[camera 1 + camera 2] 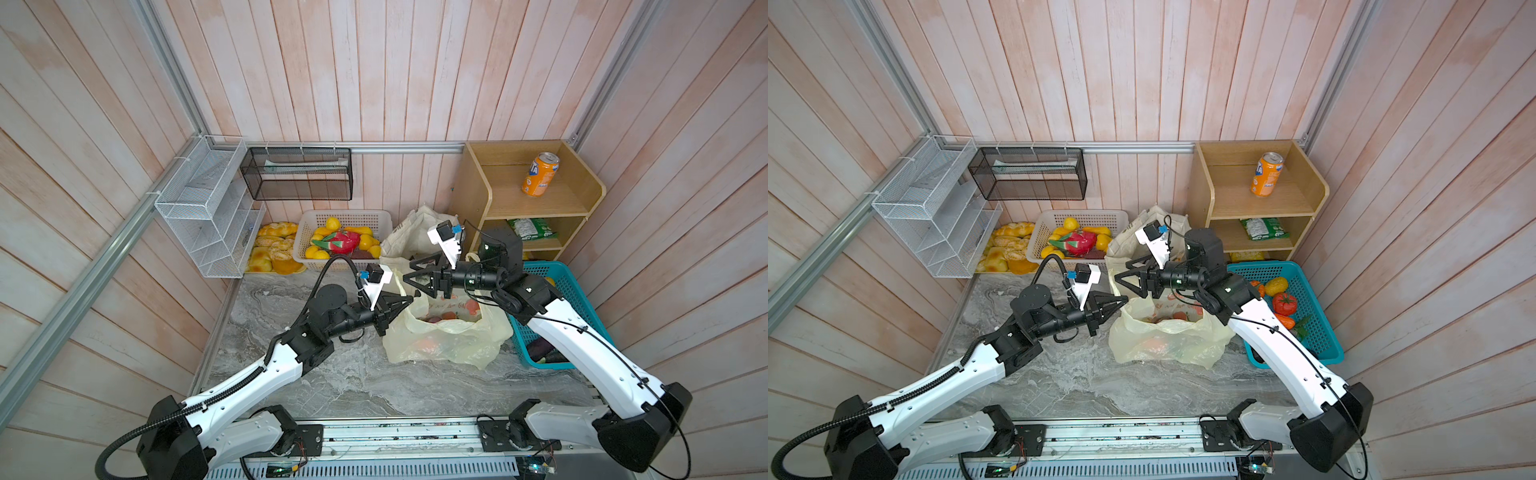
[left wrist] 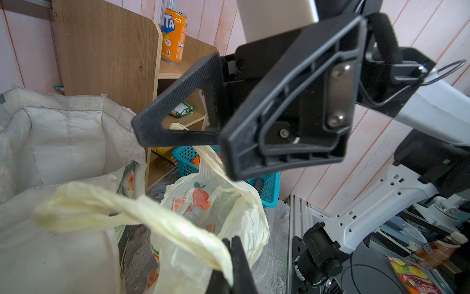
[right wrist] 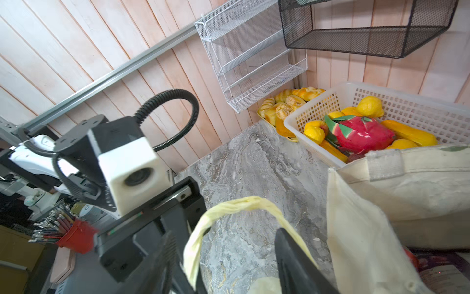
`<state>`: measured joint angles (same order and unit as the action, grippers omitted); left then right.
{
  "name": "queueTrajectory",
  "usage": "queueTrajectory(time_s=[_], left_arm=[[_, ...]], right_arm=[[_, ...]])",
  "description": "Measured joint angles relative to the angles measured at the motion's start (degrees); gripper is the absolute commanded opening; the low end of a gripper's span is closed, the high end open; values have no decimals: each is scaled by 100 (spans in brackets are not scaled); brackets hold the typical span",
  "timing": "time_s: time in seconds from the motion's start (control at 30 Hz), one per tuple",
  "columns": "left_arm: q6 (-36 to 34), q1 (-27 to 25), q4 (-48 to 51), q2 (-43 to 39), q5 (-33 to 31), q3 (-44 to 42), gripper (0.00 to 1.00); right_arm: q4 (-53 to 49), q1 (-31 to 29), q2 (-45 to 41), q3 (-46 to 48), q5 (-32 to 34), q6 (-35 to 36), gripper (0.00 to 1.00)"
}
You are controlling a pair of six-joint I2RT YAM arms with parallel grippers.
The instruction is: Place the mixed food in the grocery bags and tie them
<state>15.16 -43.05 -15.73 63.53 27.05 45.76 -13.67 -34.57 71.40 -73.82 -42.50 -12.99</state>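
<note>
The loop handle hangs flat toward the cream canvas tote, so next my left gripper opens and pinches the handle's base [image 2: 219, 252] to make the loop stand up open.
The pale-yellow plastic grocery bag [image 1: 444, 340] [image 1: 1167, 345] sits open on the marble table, with orange-red food items [image 1: 446, 318] [image 1: 1179, 316] inside. My left gripper [image 1: 413, 296] [image 1: 1125, 298] [image 2: 235, 254] is shut on one loop handle [image 2: 142, 216], which arches up slack. My right gripper [image 1: 408, 271] [image 1: 1121, 271] [image 3: 229, 262] hovers open just beyond it. The same loop handle [image 3: 241, 202] arches across its spread fingers, held only by my left gripper. The cream canvas tote [image 1: 409, 232] [image 1: 1133, 237] [image 2: 63, 140] [image 3: 407, 191] stands behind the plastic bag.
A white basket [image 1: 345, 216] of fruit and a tray of bread [image 1: 274, 249] sit at the back. A blue basket [image 1: 1320, 332] of vegetables lies right. The wooden shelf [image 1: 498, 199] holds an orange soda can [image 1: 540, 174] and a green packet [image 1: 530, 228]. Wire racks [image 1: 208, 208] hang on the left wall.
</note>
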Motion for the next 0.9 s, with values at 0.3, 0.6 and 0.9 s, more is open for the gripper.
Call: queueTrajectory(time_s=[0.3, 0.6, 0.9], left_arm=[[-153, 0, 151, 0, 4, 70, 0], [-232, 0, 251, 0, 22, 70, 0], [-254, 0, 271, -11, 4, 70, 17]], right_arm=[[46, -260, 210, 2, -35, -203, 57], [212, -291, 557, 7, -133, -402, 37], [260, -278, 782, -68, -131, -496, 0]])
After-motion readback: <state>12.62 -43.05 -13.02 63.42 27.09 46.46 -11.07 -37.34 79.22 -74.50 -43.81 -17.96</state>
